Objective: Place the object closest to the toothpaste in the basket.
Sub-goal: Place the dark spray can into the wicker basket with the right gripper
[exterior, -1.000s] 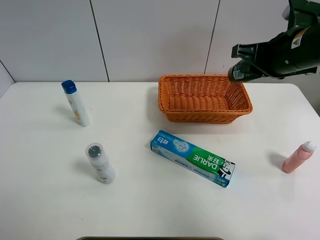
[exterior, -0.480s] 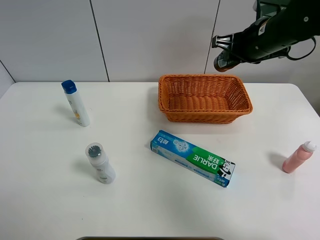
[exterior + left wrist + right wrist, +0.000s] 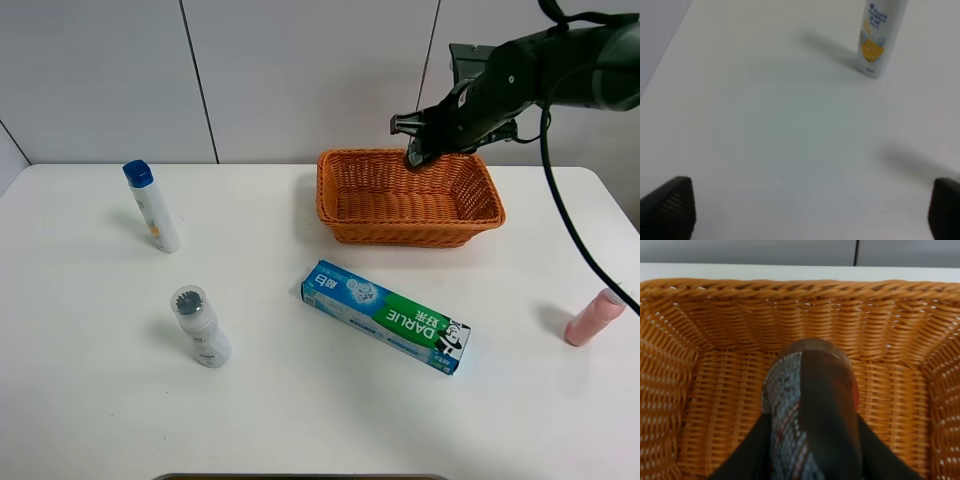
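Note:
Next, I let go of the dark brown bottle with my right gripper on the woven bottom near the middle of the orange basket [image 3: 398,201] [image 3: 790,425].
The toothpaste box [image 3: 385,315] lies flat in the middle of the table. The orange wicker basket [image 3: 400,232] stands behind it and fills the right wrist view [image 3: 700,365]. My right gripper [image 3: 424,140] is shut on a dark brown cylindrical bottle [image 3: 812,410] with a grey and red label. It holds the bottle over the basket's back part [image 3: 416,157], above the woven floor. My left gripper [image 3: 810,210] is open and empty over bare table; it is out of the exterior view.
A white bottle with a blue cap [image 3: 152,205] stands at the far left and shows in the left wrist view [image 3: 880,40]. A white bottle with a grey cap [image 3: 200,325] stands front left. A pink bottle [image 3: 596,316] stands at the right edge.
My right arm has moved left and down with the dark bottle, from high at the right to just over the basket's back rim. Nothing on the table moved.

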`<state>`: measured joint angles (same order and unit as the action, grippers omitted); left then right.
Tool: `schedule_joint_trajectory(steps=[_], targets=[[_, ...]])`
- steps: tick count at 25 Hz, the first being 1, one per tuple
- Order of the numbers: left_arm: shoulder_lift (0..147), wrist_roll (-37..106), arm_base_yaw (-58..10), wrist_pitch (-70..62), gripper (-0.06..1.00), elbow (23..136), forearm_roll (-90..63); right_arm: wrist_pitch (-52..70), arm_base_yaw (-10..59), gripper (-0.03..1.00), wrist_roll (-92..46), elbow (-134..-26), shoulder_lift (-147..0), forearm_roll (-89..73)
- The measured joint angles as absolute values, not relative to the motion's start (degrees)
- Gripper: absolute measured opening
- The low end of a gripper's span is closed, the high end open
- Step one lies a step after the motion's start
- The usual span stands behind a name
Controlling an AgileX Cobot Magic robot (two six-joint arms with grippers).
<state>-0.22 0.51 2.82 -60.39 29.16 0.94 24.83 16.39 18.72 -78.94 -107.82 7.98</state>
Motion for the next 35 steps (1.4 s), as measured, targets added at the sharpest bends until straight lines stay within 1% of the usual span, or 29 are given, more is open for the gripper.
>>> schedule_joint_trajectory(steps=[16,35], targets=[[-0.22,0.51,2.82,-60.39,0.94,29.16,0.99,18.9,16.39,0.33,18.72,-79.07,-119.31,7.98],[-0.22,0.51,2.82,-60.39,0.94,29.16,0.99,18.1,16.39,0.33,18.72,-79.24,-119.56,7.98]])
